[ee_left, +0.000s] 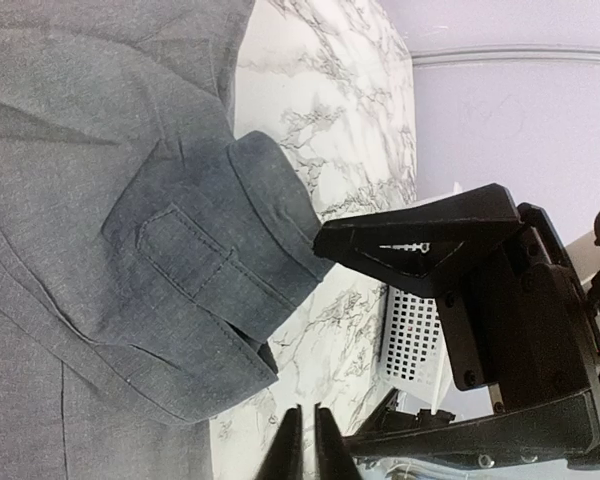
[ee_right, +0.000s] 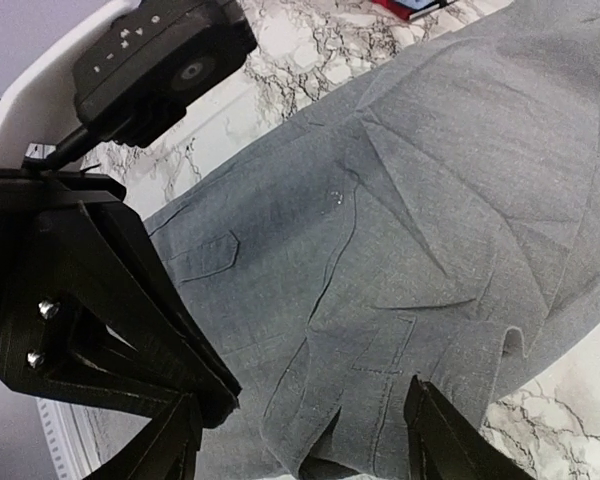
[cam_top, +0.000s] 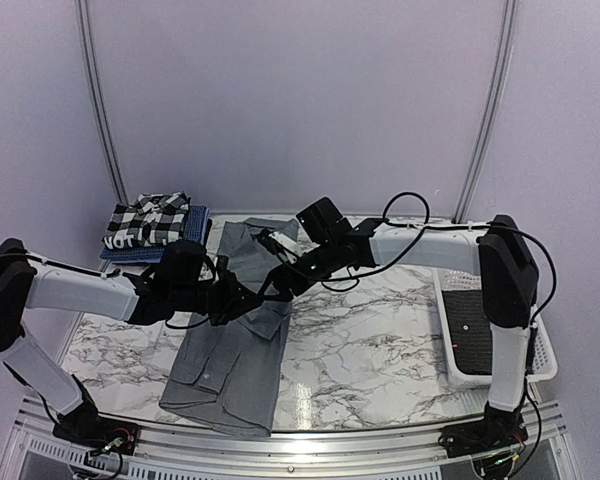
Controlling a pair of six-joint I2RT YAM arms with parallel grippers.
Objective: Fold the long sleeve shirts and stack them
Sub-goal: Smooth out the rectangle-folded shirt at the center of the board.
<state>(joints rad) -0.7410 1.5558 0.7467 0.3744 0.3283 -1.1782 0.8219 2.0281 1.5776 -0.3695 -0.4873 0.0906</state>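
Note:
The left gripper's slightly open fingers are just beyond the cuff's corner, so the robot should open them wider, grab that corner (ee_left: 268, 376) and straighten the slanted sleeve along the shirt's body.
A plain mid-grey button-front shirt (cam_top: 230, 360) lies lengthwise on the marble table, with a sleeve folded over its body. It also shows in the left wrist view (ee_left: 100, 200) and the right wrist view (ee_right: 430, 200). My left gripper (cam_top: 246, 300) hovers at the shirt's right edge; its fingers (ee_left: 303, 445) are slightly open and empty above bare marble beside the cuff. My right gripper (cam_top: 280, 276) is wide open (ee_right: 305, 440) just above the cuff, with a finger on each side. A folded black-and-white checked shirt (cam_top: 150, 218) lies on a folded blue one (cam_top: 195, 222) at the back left.
A white slatted basket (cam_top: 540, 350) stands at the right edge with a dark charcoal cloth (cam_top: 477, 325) inside; its wall shows in the left wrist view (ee_left: 415, 340). The two grippers are close together at the shirt's right edge. Bare marble (cam_top: 370, 350) lies between shirt and basket.

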